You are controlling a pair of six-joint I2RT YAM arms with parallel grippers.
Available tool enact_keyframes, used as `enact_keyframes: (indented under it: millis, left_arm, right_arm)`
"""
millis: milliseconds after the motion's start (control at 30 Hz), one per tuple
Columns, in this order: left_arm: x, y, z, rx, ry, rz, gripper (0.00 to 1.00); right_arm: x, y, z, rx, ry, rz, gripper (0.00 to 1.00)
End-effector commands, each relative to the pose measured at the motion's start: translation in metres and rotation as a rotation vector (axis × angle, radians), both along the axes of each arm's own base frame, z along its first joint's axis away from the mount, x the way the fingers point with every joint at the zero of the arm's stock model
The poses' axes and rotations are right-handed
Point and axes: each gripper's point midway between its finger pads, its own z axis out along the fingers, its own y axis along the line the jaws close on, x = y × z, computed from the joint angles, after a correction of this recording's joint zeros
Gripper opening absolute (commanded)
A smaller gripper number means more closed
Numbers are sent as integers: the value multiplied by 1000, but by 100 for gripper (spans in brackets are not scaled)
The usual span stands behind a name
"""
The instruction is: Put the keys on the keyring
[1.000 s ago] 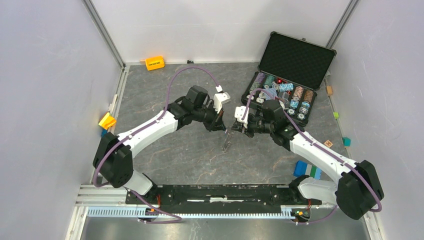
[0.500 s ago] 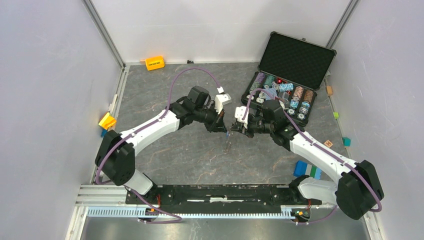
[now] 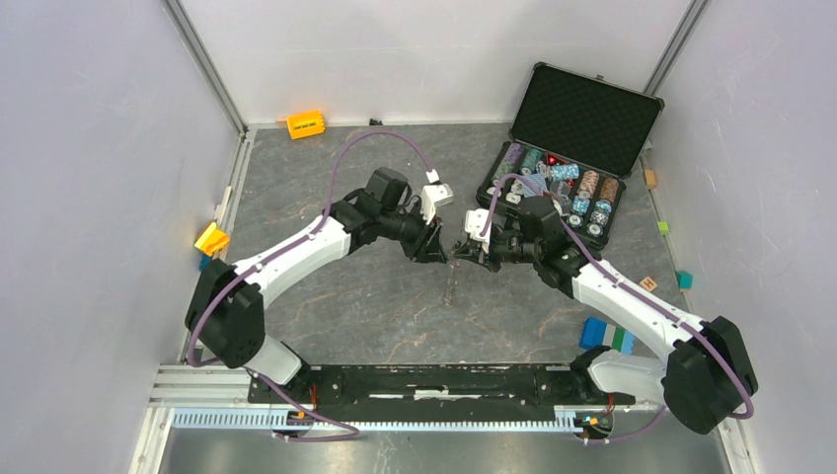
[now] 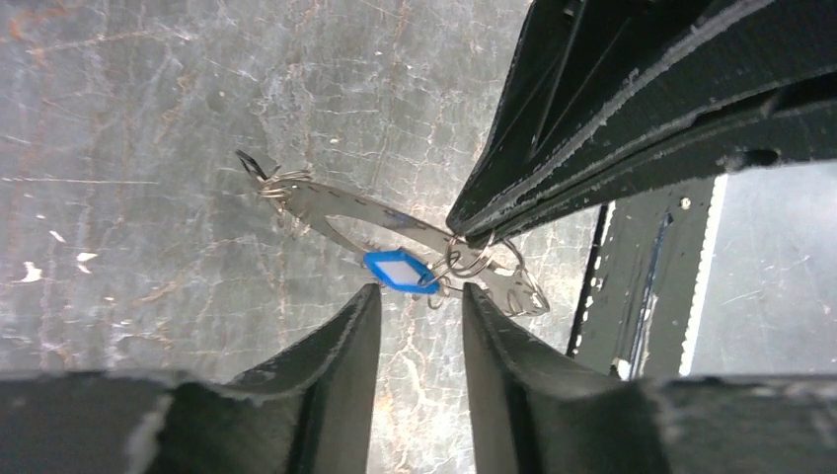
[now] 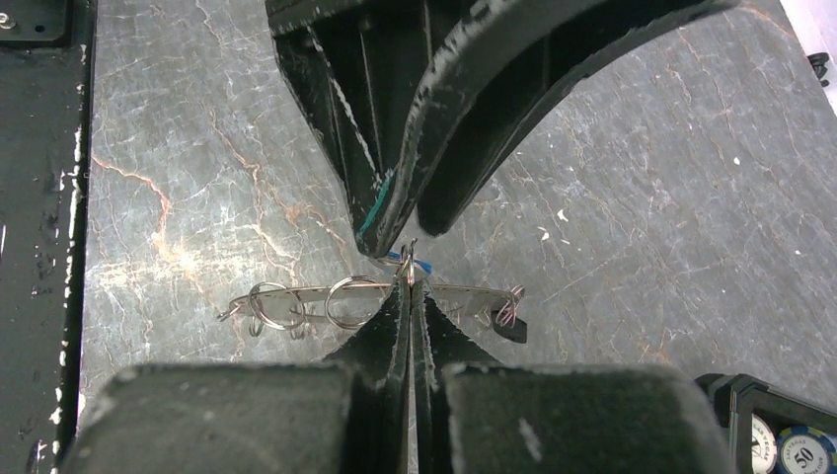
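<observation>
The keyring lies at a slant across my left gripper's open fingers. So I need to turn my left gripper square and take the split ring (image 4: 480, 257) at the ends of my right gripper's fingers.
The keyring (image 4: 336, 209) is a thin metal hoop hanging edge-on above the table, strung with small split rings. My right gripper (image 5: 410, 281) is shut on its upper edge; its dark fingers (image 4: 553, 148) reach in from the upper right of the left wrist view. A key with a blue head (image 4: 399, 269) hangs from the hoop beside that grip. My left gripper (image 4: 421, 289) is open, its tips just below the blue key with nothing between them. A black-headed key (image 5: 509, 330) hangs at one end of the keyring (image 5: 296, 290). From above, left gripper (image 3: 441, 255) and right gripper (image 3: 460, 254) nearly meet over the dangling keyring (image 3: 451, 286).
An open black case of poker chips (image 3: 563, 183) stands at the back right, just behind the right arm. Small blocks lie at the edges: orange (image 3: 305, 124), yellow (image 3: 211, 238), blue and green (image 3: 607, 336). A black rail (image 3: 434, 380) runs along the near edge.
My left gripper's jaws have opened and let go of the blue key, which now hangs from the hoop. The right gripper has stayed shut on the keyring.
</observation>
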Motion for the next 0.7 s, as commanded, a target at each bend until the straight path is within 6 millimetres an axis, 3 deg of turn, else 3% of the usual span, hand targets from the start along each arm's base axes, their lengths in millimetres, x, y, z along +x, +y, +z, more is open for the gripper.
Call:
enact_keyframes:
  millis: [0,233,433,667]
  left_arm:
    - [4,11,28,-29,-151,-61,47]
    - [-1,17,41,-37,-363,-228,63]
    - [-6,7,43,-92,-430,-359,64]
    - [-10,0,40,-149,-476,-428,59]
  right_arm:
    - [1,5,27,77,-62,25,0]
    - [-6,9,28,93,-42,73,0]
    - [-11,12,32,115,-34,101,0]
    - [-14,14,36,151,-10,108,0]
